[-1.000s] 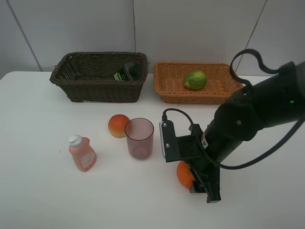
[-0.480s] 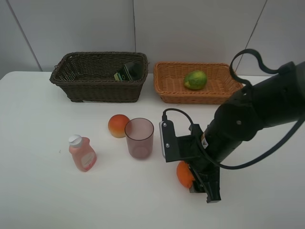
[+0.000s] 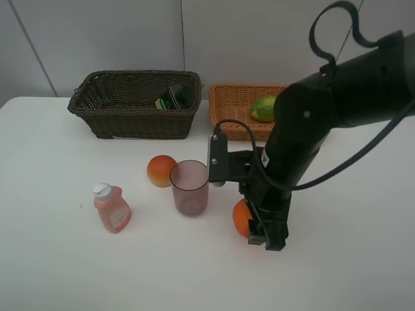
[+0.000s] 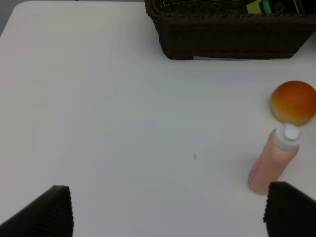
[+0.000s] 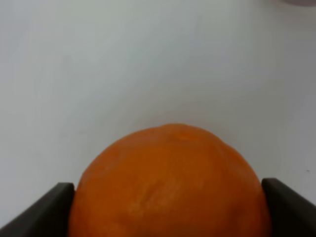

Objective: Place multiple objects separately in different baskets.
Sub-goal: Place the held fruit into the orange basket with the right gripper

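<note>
My right gripper has the orange. Next, I set it down in the tan basket (image 3: 297,116) beside the green fruit.
My right gripper (image 3: 249,225) is shut on the orange (image 3: 240,218), just right of the translucent purple cup (image 3: 189,186). The orange (image 5: 168,187) fills the lower middle of the right wrist view, with a dark finger (image 5: 42,212) against each side of it. A red-orange peach (image 3: 161,170) lies left of the cup, and the pink bottle (image 3: 111,208) stands further left. The dark basket (image 3: 139,120) holds a dark green package (image 3: 176,97). A green fruit (image 3: 262,108) lies in the tan basket (image 3: 230,115). My left gripper (image 4: 170,212) is open over bare table near the pink bottle (image 4: 271,160) and the peach (image 4: 294,102).
The right arm reaches down from the right and covers part of the tan basket. Both baskets stand side by side at the back of the white table, against the wall. The dark basket's wall (image 4: 227,37) runs along one edge of the left wrist view.
The right arm has risen and shifted left and toward the baskets, carrying the orange with it. The cup, peach, bottle and baskets have not moved.
</note>
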`<state>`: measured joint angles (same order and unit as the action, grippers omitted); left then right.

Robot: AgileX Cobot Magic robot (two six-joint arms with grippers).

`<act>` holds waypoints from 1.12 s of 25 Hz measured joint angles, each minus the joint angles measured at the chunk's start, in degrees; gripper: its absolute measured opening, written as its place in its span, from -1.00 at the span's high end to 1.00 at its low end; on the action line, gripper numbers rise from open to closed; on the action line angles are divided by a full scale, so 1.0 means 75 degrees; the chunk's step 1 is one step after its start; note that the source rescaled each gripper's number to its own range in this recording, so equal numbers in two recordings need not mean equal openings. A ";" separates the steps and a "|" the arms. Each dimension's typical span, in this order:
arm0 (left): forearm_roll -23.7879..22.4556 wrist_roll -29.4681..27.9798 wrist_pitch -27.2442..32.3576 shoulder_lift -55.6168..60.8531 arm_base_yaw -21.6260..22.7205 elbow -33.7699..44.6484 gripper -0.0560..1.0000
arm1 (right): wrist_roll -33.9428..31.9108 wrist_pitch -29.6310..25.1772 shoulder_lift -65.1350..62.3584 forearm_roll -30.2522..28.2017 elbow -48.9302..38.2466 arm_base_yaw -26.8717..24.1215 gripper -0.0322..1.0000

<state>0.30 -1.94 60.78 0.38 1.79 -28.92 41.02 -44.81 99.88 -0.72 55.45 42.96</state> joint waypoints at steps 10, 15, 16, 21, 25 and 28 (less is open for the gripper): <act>0.0000 0.0000 0.0000 0.0000 0.0000 0.0000 -1.00 | -0.3915 -0.1244 0.0014 0.0023 0.2258 -0.1132 -0.30; 0.0000 0.0000 0.0000 0.0000 0.0000 0.0000 -1.00 | -0.5588 -0.1351 0.0034 0.0024 0.3173 -0.1916 -0.30; 0.0000 0.0000 0.0000 0.0000 0.0000 0.0000 -1.00 | -0.5837 -0.1427 0.0064 0.0024 0.3361 -0.2087 -0.30; 0.0000 0.0000 0.0000 0.0000 0.0000 0.0000 -1.00 | -0.6417 -0.1889 0.0535 -0.0002 0.4211 -0.2692 -0.30; 0.0000 0.0000 0.0000 0.0000 0.0000 0.0000 -1.00 | -0.6528 -0.1975 0.1105 -0.0009 0.4886 -0.2881 -0.30; 0.0000 0.0000 0.0000 0.0000 0.0000 0.0000 -1.00 | -0.6538 -0.1928 0.1519 -0.0145 0.5364 -0.2931 -0.30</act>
<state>0.30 -1.94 60.78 0.38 1.79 -28.92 -8.01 -59.27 111.27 -1.81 95.68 20.98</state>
